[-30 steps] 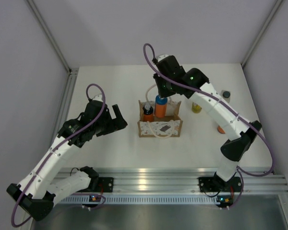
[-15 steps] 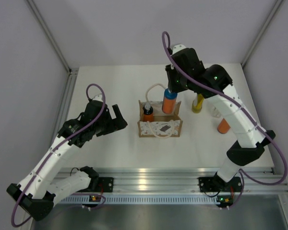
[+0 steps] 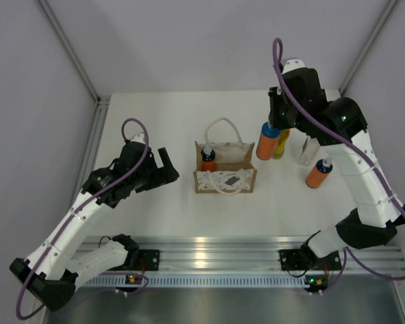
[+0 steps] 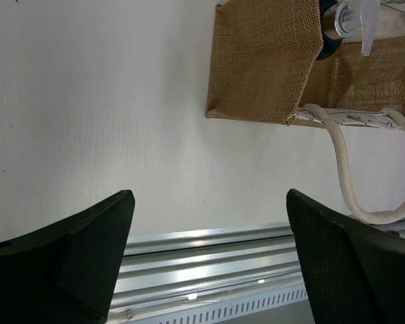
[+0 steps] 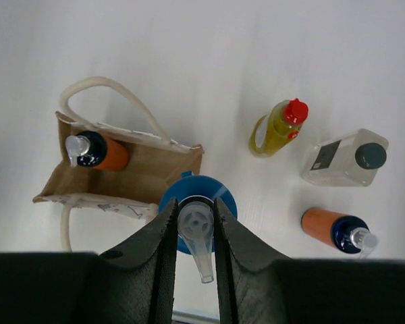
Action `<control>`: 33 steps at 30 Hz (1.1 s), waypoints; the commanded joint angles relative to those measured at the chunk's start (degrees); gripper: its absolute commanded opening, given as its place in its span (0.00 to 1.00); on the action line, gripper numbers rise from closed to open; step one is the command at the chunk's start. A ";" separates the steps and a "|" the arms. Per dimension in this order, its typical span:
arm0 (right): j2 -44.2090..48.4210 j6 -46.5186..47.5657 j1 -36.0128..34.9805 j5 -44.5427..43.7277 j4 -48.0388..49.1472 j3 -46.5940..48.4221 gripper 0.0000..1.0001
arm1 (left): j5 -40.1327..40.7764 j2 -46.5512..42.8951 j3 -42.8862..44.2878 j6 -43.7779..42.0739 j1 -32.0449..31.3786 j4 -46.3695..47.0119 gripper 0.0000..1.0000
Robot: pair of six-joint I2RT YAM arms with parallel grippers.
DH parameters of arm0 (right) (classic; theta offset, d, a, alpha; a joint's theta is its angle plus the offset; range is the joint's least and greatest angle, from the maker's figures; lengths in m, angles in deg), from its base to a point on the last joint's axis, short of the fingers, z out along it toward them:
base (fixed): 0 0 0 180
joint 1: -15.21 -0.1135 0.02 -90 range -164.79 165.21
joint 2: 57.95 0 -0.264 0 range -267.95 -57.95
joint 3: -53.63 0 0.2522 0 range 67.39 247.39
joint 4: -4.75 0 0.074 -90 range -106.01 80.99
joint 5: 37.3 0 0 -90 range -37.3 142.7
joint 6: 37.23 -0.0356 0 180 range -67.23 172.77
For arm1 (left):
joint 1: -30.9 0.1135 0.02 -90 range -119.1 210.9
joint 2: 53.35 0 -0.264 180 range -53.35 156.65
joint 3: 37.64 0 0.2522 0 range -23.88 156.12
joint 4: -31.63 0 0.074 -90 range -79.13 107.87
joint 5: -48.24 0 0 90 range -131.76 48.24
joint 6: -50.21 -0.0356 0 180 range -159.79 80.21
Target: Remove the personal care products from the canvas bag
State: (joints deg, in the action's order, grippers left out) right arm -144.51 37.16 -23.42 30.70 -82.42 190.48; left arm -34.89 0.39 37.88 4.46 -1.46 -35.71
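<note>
The orange bottle is still standing inside the canvas bag, and its pump top [image 3: 207,146] [image 4: 357,16] is the spot my left gripper needs to go to next and close on.
My right gripper [image 3: 275,128] [image 5: 196,219] is shut on the pump top of an orange bottle with a blue cap [image 3: 266,143] [image 5: 219,202] and holds it in the air, right of the canvas bag [image 3: 225,179] [image 5: 145,177]. A second orange bottle [image 3: 207,160] [image 5: 98,151] stands inside the bag at its left end. A third orange bottle [image 3: 318,173] [image 5: 334,228], the slim yellow bottle with red cap [image 3: 281,145] [image 5: 278,127] and the whitish bottle with dark grey cap [image 3: 309,151] [image 5: 345,158] stand on the table to the right. My left gripper [image 3: 160,166] [image 4: 209,223] is open and empty, left of the bag [image 4: 266,64].
An aluminium rail [image 3: 209,250] [image 4: 209,253] runs along the table's near edge. The bag's cream rope handles [image 3: 221,126] [image 4: 344,169] stick out front and back. Grey walls close in the table.
My right gripper has lifted the orange bottle out of the bag and carried it right, toward the bottles on the table. The left arm has not moved.
</note>
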 commanded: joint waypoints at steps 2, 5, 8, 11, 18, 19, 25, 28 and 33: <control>6.05 -1.26 3.91 -2.35 5.20 -4.60 0.00 | -0.28 -0.65 0.03 0.14 -0.16 2.43 0.98; 9.12 -1.87 6.63 -2.35 9.06 -11.27 0.00 | -0.28 -0.82 0.12 0.14 -0.07 2.43 0.99; 12.19 -2.49 10.06 -1.65 13.98 -19.18 0.00 | -0.11 -1.09 0.03 0.05 -0.16 2.43 0.98; 14.75 -3.19 13.40 -0.24 18.46 -26.30 0.00 | -0.28 -1.35 -0.23 -0.04 -0.16 2.34 0.99; 17.48 -2.75 19.46 2.13 26.38 -39.92 0.00 | -0.90 -2.50 -0.94 0.14 -0.07 2.34 0.98; 17.74 -2.75 19.82 1.96 27.34 -41.33 0.00 | -1.07 -2.41 -0.94 0.05 -0.16 2.34 0.98; 18.19 -3.10 22.54 2.31 34.29 -49.69 0.00 | -2.57 -2.50 -0.50 -0.92 -0.16 2.34 0.99; 17.84 -2.84 23.16 2.58 36.83 -52.85 0.00 | -2.57 -2.50 0.55 -2.23 -0.16 2.34 0.99; 16.87 -3.19 23.34 2.49 38.07 -56.63 0.00 | -0.90 -0.57 4.94 -6.18 -0.16 0.68 0.99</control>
State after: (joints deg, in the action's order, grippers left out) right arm -129.26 34.69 -1.04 33.48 -53.46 134.04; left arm -36.57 -1.19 38.36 1.79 -1.46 -36.00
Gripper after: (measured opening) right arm 0.221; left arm 0.985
